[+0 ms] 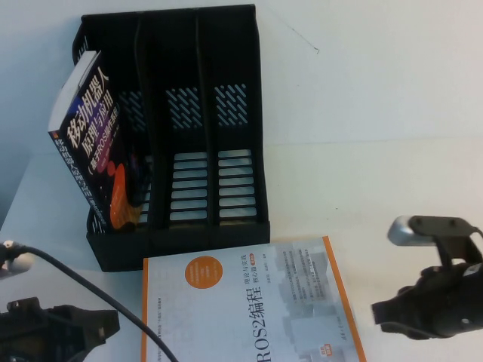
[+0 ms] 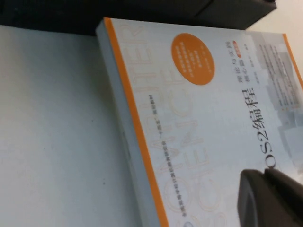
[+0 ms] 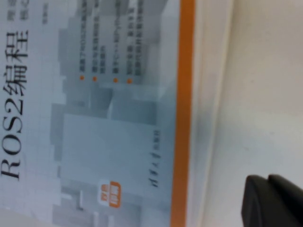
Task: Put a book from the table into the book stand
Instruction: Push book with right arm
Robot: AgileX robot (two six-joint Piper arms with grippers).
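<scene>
The robot's left gripper will close on the orange edge point(image 1: 144, 315) point(image 2: 139, 137) of the white book, on the side that lies nearest to that left gripper.
A white book with orange edging point(image 1: 249, 309) lies flat on the table in front of the black three-slot book stand point(image 1: 226, 113). It also shows in the left wrist view point(image 2: 203, 118) and the right wrist view point(image 3: 109, 109). A dark book point(image 1: 94, 143) leans upright in the stand's left slot. My left gripper point(image 1: 109, 324) is low at the front left, just left of the white book; its fingers point(image 2: 255, 198) are shut and empty. My right gripper point(image 1: 377, 313) is just right of the book, over bare table, with its fingers point(image 3: 265, 198) shut and empty.
The stand's middle and right slots hold nothing. A black cable point(image 1: 90, 290) runs across the table from the left arm toward the front. The white table point(image 1: 392, 151) stretches to the right of the stand. The stand's base shows in the left wrist view point(image 2: 142, 9).
</scene>
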